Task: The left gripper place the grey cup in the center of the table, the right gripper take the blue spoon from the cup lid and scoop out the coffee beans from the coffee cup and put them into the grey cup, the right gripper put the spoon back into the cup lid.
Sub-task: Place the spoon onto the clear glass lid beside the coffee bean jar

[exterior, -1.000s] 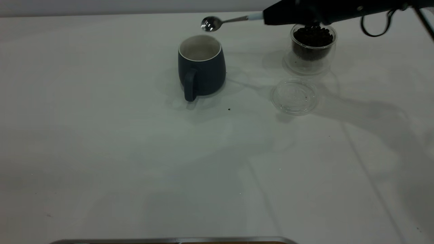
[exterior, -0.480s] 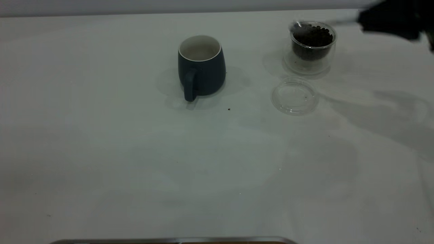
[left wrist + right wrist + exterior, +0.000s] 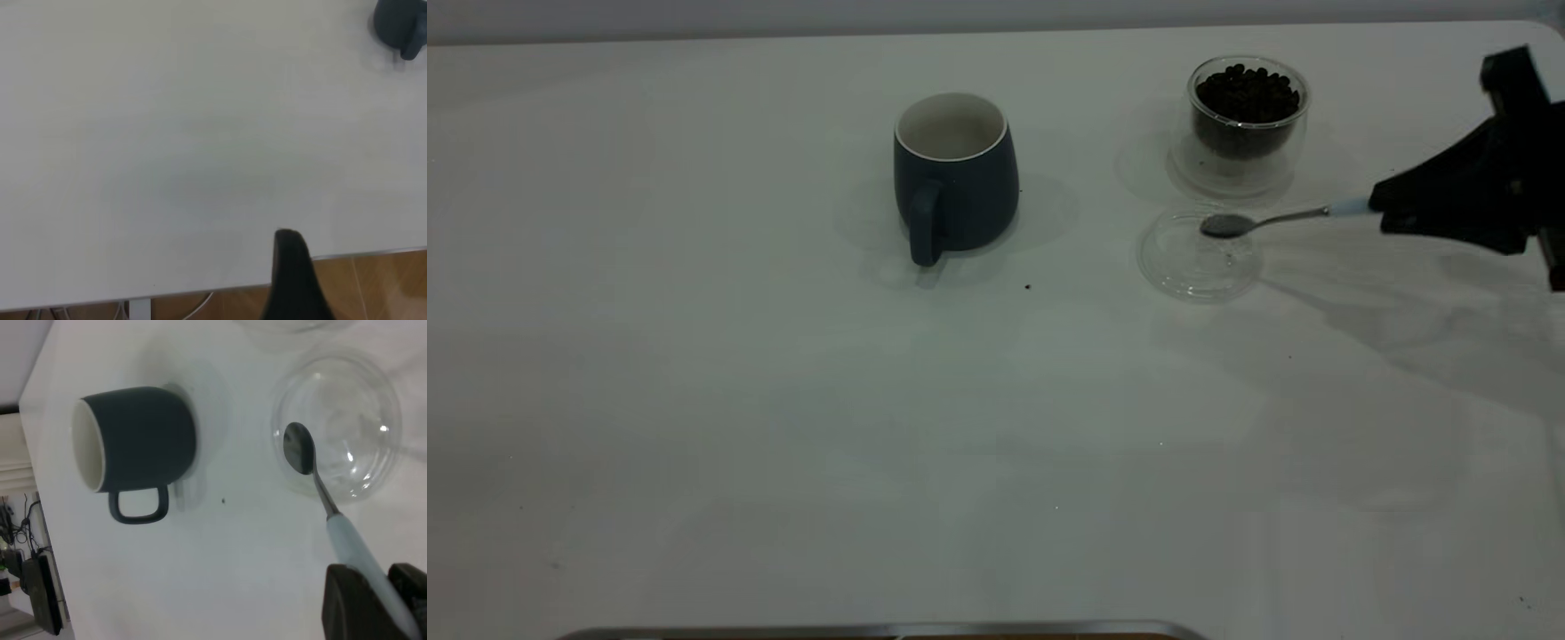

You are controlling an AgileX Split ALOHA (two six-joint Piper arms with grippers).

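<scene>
I need to use my right gripper to set the blue spoon down, with its bowl inside, across the cup lid's rim (image 3: 1249,225) (image 3: 341,460) away from the grey cup. The spoon's bowl now hangs over the lid.
The grey cup (image 3: 956,173) stands upright at the table's middle back, its handle toward the front; it also shows in the right wrist view (image 3: 143,443). Right of it is the coffee cup (image 3: 1247,116), heaped with coffee beans (image 3: 1247,89). The cup lid (image 3: 1199,253) lies flat in front of the coffee cup. My right gripper (image 3: 1383,209) (image 3: 373,587) is shut on the pale handle of the blue spoon (image 3: 1272,218) (image 3: 313,473). The spoon's empty bowl hangs over the lid's far part; I cannot tell whether it touches. My left gripper (image 3: 293,267) is parked beyond the table's edge.
A tiny dark speck (image 3: 1028,287) lies on the white table (image 3: 783,400) between the grey cup and the lid. A metal strip (image 3: 871,631) runs along the front edge. The right arm's shadow falls over the table's right side.
My right gripper has carried the spoon from above the grey cup to the right, past the coffee cup, and lowered it over the cup lid. The cups and the lid have not moved.
</scene>
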